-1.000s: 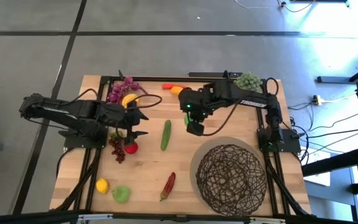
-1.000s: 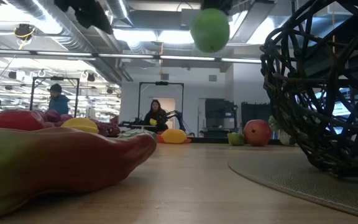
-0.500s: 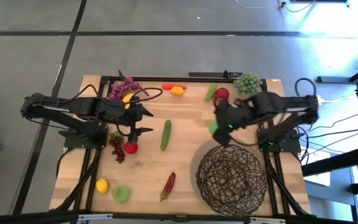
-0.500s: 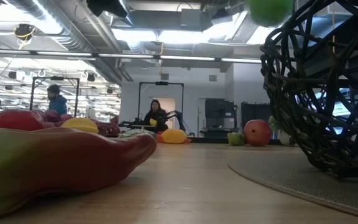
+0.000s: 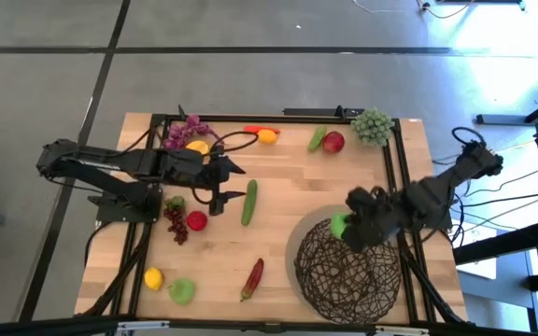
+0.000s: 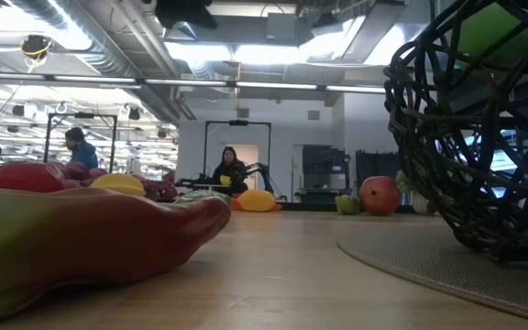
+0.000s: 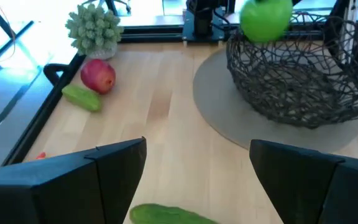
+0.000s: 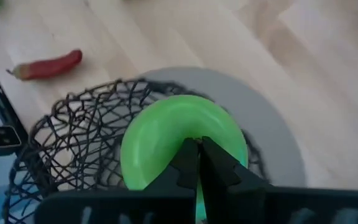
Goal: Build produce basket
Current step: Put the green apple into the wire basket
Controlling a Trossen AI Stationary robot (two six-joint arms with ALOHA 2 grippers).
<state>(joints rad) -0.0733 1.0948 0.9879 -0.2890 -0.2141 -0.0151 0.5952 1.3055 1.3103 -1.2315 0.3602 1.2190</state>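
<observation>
Next, my right gripper sets the green apple in the far half of the dark woven basket (image 5: 337, 247).
My right gripper (image 5: 348, 222) is shut on a green apple (image 8: 173, 140), which hangs over the far left rim of the dark woven basket (image 5: 348, 271). The left wrist view shows the apple (image 7: 265, 18) above the basket (image 7: 297, 74). The basket stands on a round grey mat (image 5: 297, 245). My left gripper (image 5: 227, 184) is open, in the air just left of the green cucumber (image 5: 248, 202), which lies flat on the table. The cucumber's end (image 7: 173, 214) shows below and between its fingers. My right gripper has its shut fingertips (image 8: 188, 155) on the top of the green apple (image 8: 194, 134). What they pinch there is hidden by the fingers themselves. The fingers come steeply from above. The apple hangs below them, clear of the table and over the basket's rim.
Far side: a potted green succulent (image 5: 373, 124), a red apple (image 5: 333, 142), a small green vegetable (image 5: 317, 138), an orange piece (image 5: 261, 133), purple grapes (image 5: 183, 131). Left: red grapes (image 5: 176, 224). Near side: a red chili (image 5: 253, 276), a lemon (image 5: 153, 278), another green apple (image 5: 182, 290).
My right gripper has swung with the green apple from the table's middle toward the right and near edges, sinking a little and rolling its wrist, and now stands over the basket's rim. My left gripper has gone a little toward the right, nearer the cucumber, still open.
</observation>
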